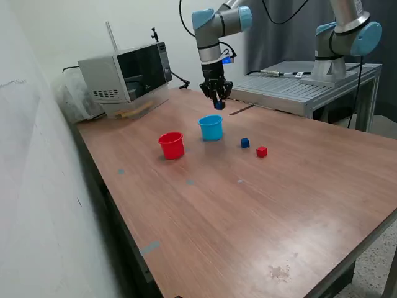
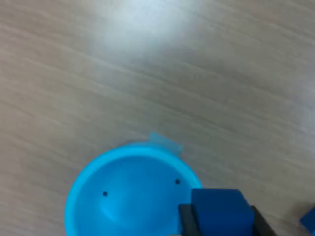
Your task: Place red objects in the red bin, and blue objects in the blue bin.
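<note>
Next, I let go of the dark blue cube, now held just above and behind the cup, inside the light blue cup (image 1: 211,132) (image 2: 127,168), near the cup's far side, with my gripper.
My gripper (image 1: 218,103) is shut on a dark blue cube (image 1: 219,105) and holds it in the air just above and behind the light blue cup (image 1: 211,128). In the wrist view the held cube (image 2: 219,210) sits between dark fingers (image 2: 185,222) over the edge of the empty blue cup (image 2: 123,194). The red cup (image 1: 171,145) stands to the exterior view's left of the blue cup. A second blue cube (image 1: 245,143) and one red cube (image 1: 262,151) lie on the table to the right. No other red cube shows.
A microwave (image 1: 127,74) stands at the back left of the wooden table (image 1: 248,217). My arm (image 1: 347,37) stands on a metal platform (image 1: 298,87) behind the table. A wall runs along the exterior view's left.
</note>
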You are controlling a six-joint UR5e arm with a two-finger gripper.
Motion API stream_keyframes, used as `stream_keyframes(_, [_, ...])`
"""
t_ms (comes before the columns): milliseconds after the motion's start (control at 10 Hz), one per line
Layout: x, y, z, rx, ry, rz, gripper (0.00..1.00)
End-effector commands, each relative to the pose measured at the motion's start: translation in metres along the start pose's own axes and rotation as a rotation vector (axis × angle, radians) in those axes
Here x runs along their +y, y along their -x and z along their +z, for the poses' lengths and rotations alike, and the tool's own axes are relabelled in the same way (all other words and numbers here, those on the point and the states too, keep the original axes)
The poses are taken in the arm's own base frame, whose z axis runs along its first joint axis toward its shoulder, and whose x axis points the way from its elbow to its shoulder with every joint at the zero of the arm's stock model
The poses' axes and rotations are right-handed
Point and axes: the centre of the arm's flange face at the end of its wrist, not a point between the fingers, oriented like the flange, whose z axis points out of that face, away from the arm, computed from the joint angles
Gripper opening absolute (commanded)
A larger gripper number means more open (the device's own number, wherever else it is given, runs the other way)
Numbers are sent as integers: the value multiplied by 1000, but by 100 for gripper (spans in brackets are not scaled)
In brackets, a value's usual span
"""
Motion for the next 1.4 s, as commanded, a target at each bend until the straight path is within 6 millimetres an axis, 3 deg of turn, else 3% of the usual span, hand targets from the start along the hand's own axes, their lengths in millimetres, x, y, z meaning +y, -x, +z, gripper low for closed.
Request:
stream_keyframes(0, [-5,-4,5,11,-5,2,0])
stream_keyframes(500, [5,-4,-8,-11,25,-5,0])
stream_keyframes(1300, [15,19,-9,-18,40,18,0])
